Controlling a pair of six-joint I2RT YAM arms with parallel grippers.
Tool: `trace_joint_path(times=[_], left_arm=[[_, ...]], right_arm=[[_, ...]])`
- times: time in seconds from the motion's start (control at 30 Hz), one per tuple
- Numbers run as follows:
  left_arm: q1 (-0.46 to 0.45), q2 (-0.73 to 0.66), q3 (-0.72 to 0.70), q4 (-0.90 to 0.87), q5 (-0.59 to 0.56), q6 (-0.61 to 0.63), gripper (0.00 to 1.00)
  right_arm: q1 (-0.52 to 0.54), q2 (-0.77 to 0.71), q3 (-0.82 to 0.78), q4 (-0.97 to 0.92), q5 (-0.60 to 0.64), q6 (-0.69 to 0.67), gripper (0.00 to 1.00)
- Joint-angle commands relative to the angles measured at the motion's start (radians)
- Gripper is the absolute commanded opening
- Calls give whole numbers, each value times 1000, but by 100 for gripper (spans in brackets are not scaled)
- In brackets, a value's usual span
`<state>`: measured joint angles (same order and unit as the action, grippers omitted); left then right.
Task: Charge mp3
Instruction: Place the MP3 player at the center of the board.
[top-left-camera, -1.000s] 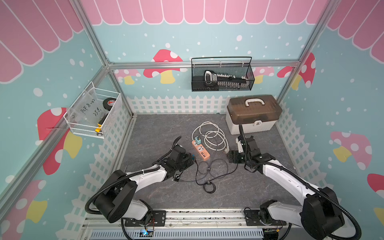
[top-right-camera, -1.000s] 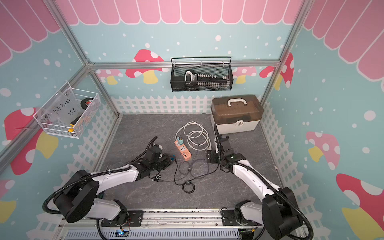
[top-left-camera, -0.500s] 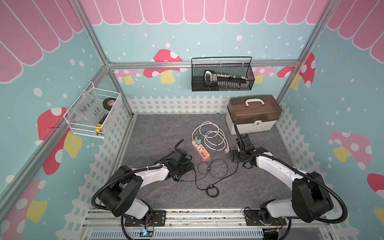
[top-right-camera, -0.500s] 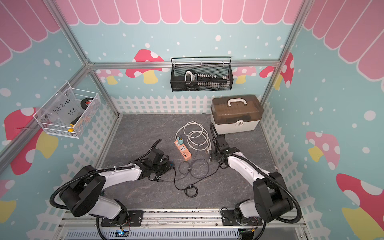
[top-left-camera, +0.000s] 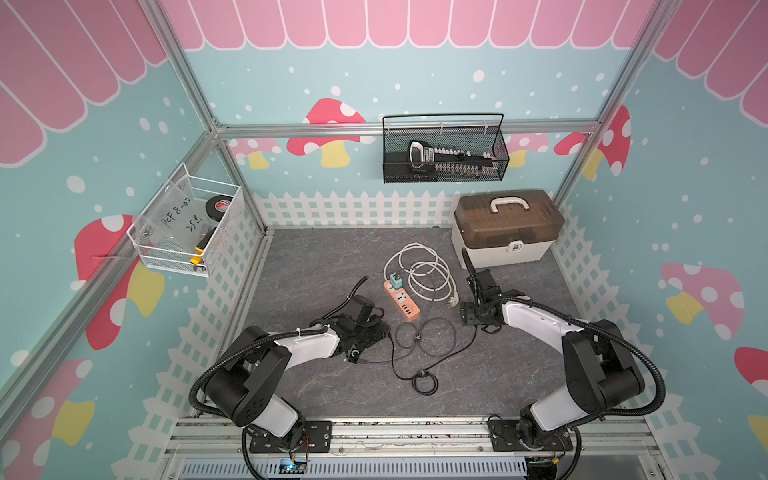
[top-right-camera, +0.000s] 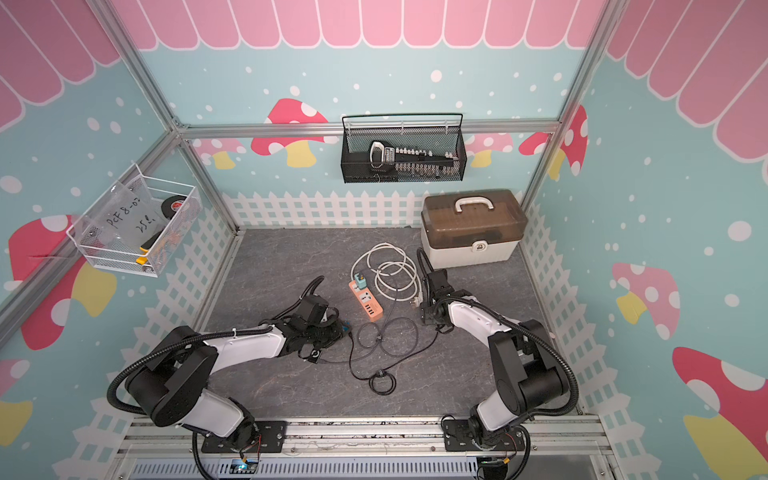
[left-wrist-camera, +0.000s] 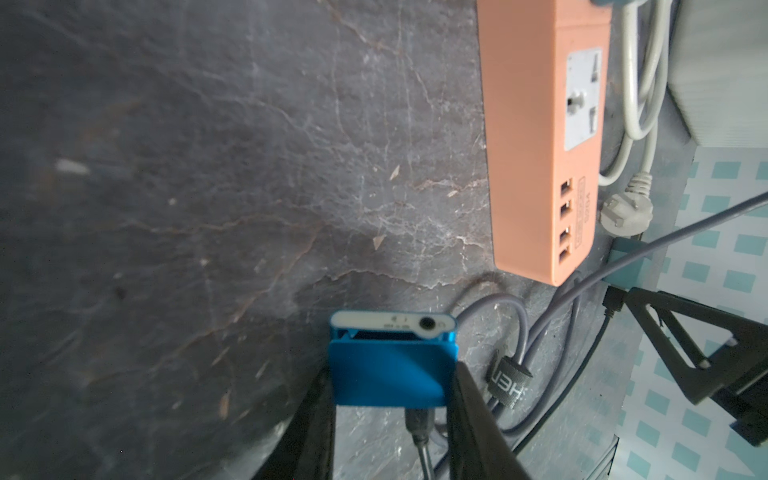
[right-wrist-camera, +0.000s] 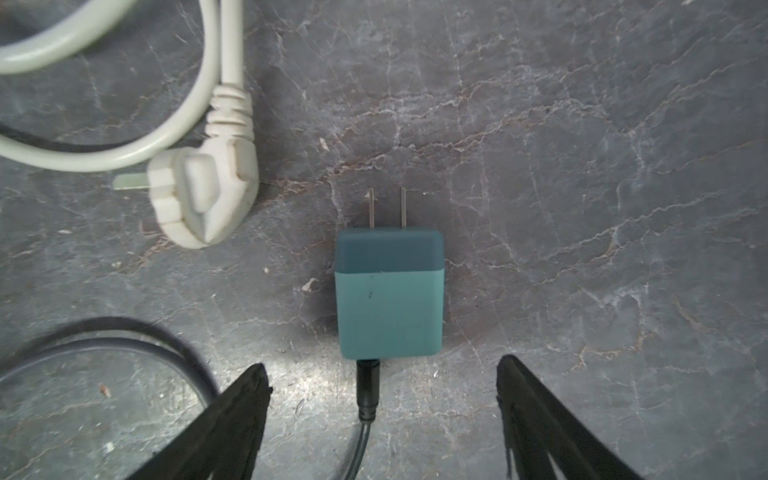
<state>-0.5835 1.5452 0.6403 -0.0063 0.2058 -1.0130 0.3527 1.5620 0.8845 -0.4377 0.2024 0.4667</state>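
My left gripper is to release the blue mp3, now just above the grey floor, on the grey floor (top-left-camera: 385, 329) (left-wrist-camera: 396, 404) next to the grey cable loop near the orange power strip.
The blue mp3 (left-wrist-camera: 392, 370) is clamped between the jaws of my left gripper (left-wrist-camera: 392, 374), just above the grey floor, and a black cable plug (left-wrist-camera: 417, 424) is stuck into its near end. In both top views the left gripper (top-left-camera: 374, 328) sits left of the orange power strip (top-left-camera: 401, 300). The black cable (top-left-camera: 419, 332) runs in loops across to the teal charger adapter (right-wrist-camera: 388, 295), which lies flat with its two prongs pointing away. My right gripper (right-wrist-camera: 382, 365) hangs open just behind the adapter, astride the cable plug and touching nothing.
A second teal adapter (top-left-camera: 395, 280) is plugged into the strip's far end. The strip's white cord (top-left-camera: 424, 270) is coiled beside it, with the white plug (right-wrist-camera: 199, 195) lying near the loose adapter. A brown-lidded toolbox (top-left-camera: 507, 228) stands at the back right. Wire baskets (top-left-camera: 444, 153) (top-left-camera: 187, 228) hang on the walls.
The right arm has reached down and its gripper has dropped towards the adapter. The left gripper keeps its hold on the mp3 in nearly the same place.
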Motion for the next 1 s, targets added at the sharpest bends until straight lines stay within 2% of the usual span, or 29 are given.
trace_joint_path(times=[0.0,0.2,0.27,0.6,0.77,0.97], left_arm=[[4,26,7,-48,15,16,15],[5,23,7,-40,34,10,19],[6,17,1,-28,41,7,24],[10,-16,-11,-7,59,-3,25],[14,-43,-32,8,61,-9,32],[22,-81,-55,19,66,-12,37]], right_arm=[[-10,18,28,17,15,-14,84],[-20,54,50,34,-5,-13,82],[-21,67,54,40,-12,-13,80],[-35,114,53,60,-28,-13,71],[-35,115,45,72,-30,-15,68],[-37,125,41,88,-32,-20,64]])
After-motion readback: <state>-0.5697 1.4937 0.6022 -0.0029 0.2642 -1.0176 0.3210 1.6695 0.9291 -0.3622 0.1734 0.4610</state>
